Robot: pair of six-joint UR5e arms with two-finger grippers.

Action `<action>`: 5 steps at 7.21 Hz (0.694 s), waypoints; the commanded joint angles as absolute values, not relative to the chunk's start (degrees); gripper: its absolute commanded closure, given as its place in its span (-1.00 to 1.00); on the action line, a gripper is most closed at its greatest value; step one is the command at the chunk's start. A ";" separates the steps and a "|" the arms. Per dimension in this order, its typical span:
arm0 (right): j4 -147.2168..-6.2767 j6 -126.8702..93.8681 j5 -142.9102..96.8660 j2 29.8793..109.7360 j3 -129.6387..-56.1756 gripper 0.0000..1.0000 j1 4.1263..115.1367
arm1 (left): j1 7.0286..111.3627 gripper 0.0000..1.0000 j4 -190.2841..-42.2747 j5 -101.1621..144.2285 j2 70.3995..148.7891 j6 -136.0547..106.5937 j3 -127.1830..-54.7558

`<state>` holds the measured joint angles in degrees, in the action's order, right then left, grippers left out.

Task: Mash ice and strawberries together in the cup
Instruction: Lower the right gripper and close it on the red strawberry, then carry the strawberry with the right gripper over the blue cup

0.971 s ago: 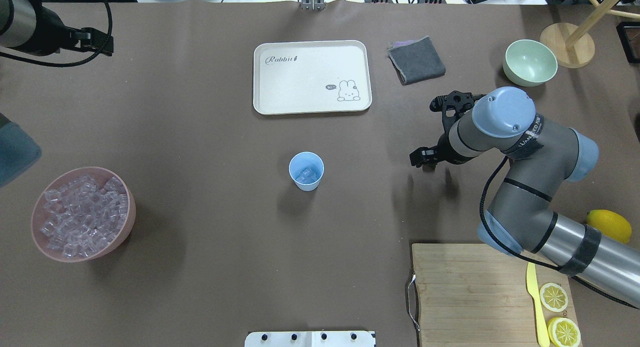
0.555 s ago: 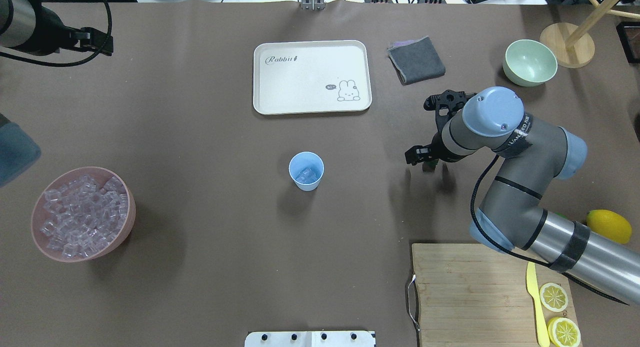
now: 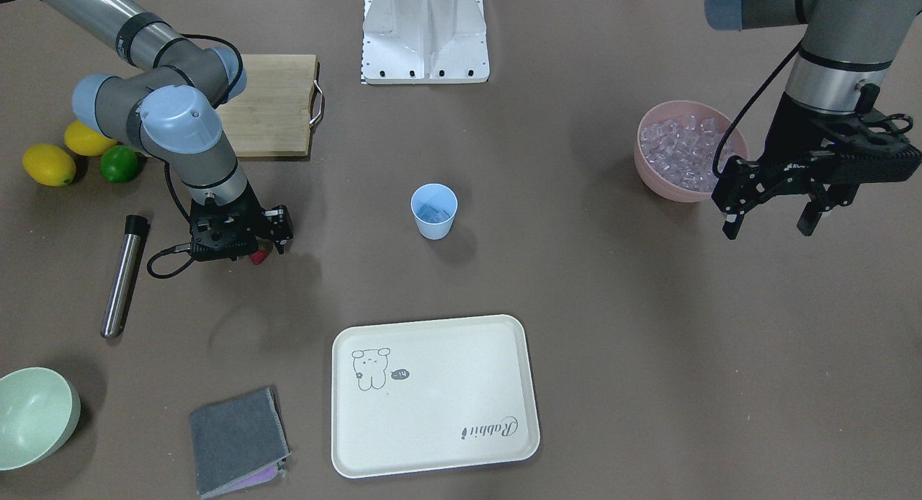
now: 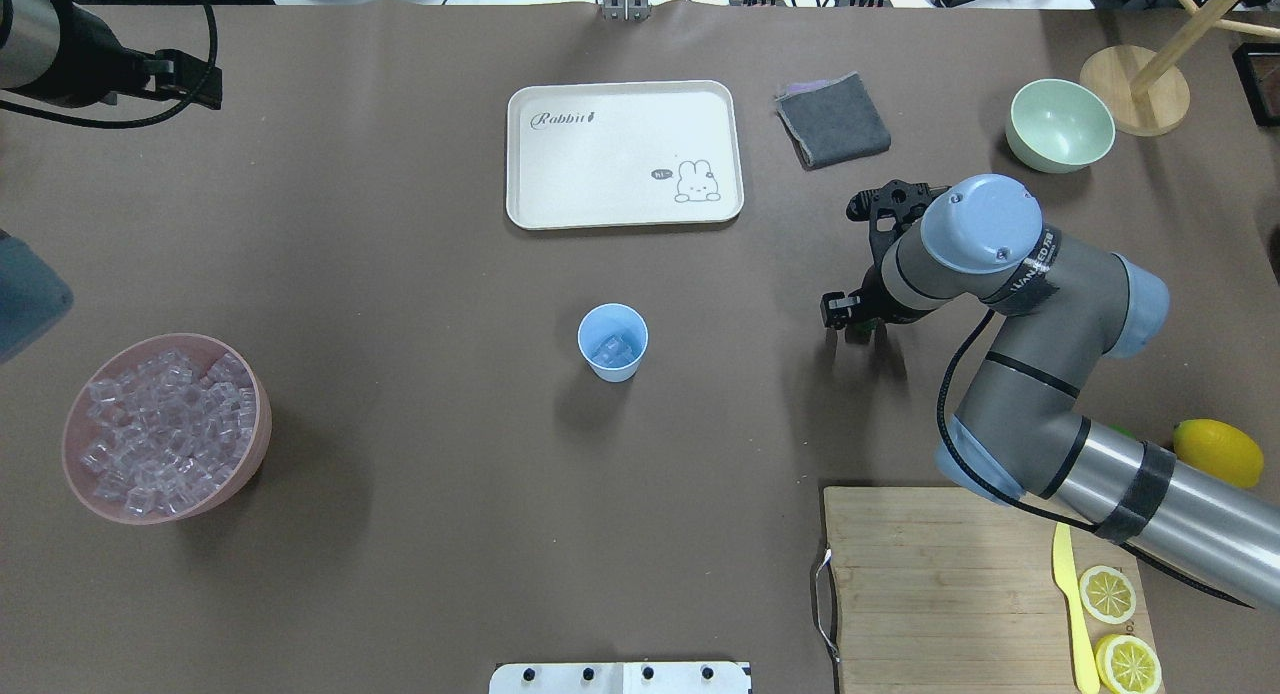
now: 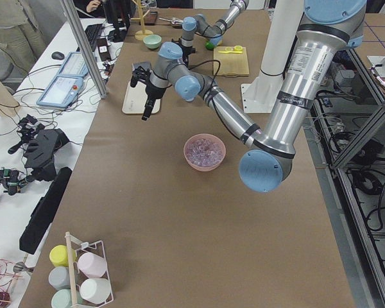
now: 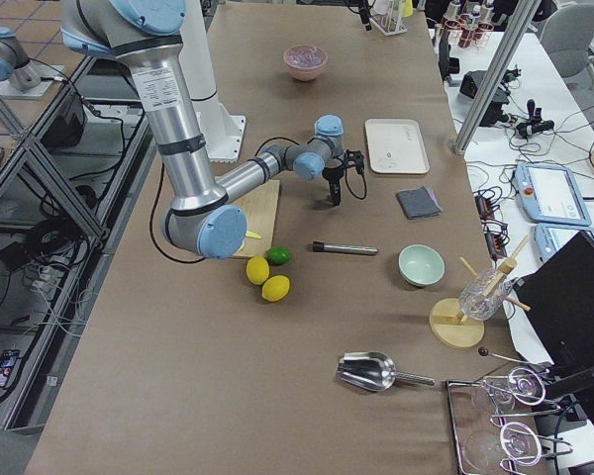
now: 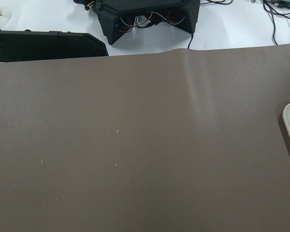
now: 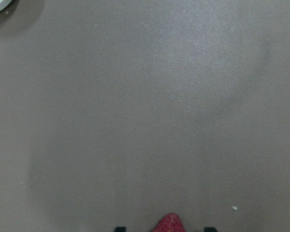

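Note:
Next, my right gripper moves to the ice cubes inside the light blue cup (image 3: pixel 442 214). It will let go of the strawberry on them.
The light blue cup (image 4: pixel 612 342) stands mid-table with a few ice cubes (image 4: pixel 613 350) at its bottom. More ice (image 4: pixel 160 429) is heaped in the pink bowl (image 4: pixel 255 454) at the left. My right gripper (image 3: pixel 268 249) points down at the table to the right of the cup, closing around the strawberry (image 3: pixel 258 256). In the right wrist view the red tip of the strawberry (image 8: pixel 169 223) shows between the fingertips. My left gripper (image 3: pixel 767 215) hangs open and empty above the table beside the pink bowl (image 3: pixel 648 176).
A cream tray (image 4: pixel 625 209) lies beyond the cup, with a grey cloth (image 4: pixel 833 120) and a pale green bowl (image 4: pixel 1060 126) to its right. A metal rod (image 3: pixel 124 275) lies near my right gripper. The cutting board (image 4: pixel 930 584) holds lemon slices and a yellow knife. Lemons and a lime (image 3: pixel 119 163) lie beside it.
My right arm has shifted slightly toward the cup and its fingers have begun to draw together around the strawberry. The left arm has barely moved.

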<state>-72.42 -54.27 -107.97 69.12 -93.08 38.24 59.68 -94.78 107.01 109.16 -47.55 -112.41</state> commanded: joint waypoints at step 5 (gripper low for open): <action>-73.47 -55.01 -108.46 60.51 -97.47 1.00 42.19 | 67.21 -0.96 -94.13 113.09 106.37 -41.79 -111.71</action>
<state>-72.95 -54.26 -108.42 64.66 -96.41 41.90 64.44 -94.29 110.83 108.08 -45.62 -111.92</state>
